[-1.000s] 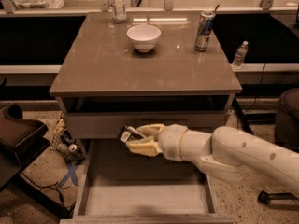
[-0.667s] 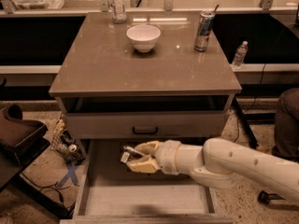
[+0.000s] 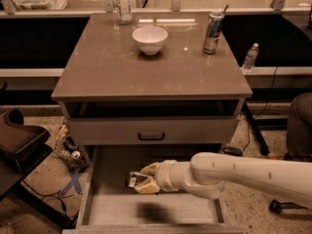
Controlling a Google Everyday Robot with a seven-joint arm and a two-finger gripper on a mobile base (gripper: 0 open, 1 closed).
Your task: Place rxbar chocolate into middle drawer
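The robot's gripper should release the rxbar chocolate on the middle drawer's pale bottom, toward the rear [image 3: 133, 185], slightly toward the dark seat.
The middle drawer [image 3: 87, 195] is pulled out at the bottom of the cabinet, and its pale floor shows. My gripper [image 3: 138, 180] reaches in from the right on a cream arm. It hangs low over the drawer's rear left part. It is shut on the rxbar chocolate [image 3: 132, 180], a small dark bar that sticks out between the two cream fingers [image 3: 148, 170]. I cannot tell whether the bar touches the drawer floor.
A closed grey drawer front [image 3: 151, 130] with a dark handle sits above the open drawer. On the tabletop stand a white bowl [image 3: 149, 38], a drink can [image 3: 213, 32] and a clear bottle [image 3: 122, 4]. A dark seat [image 3: 19, 139] and floor clutter [image 3: 68, 149] lie at the left.
My gripper has moved down with the bar, from in front of the closed drawer front into the open drawer, and a little to the left.
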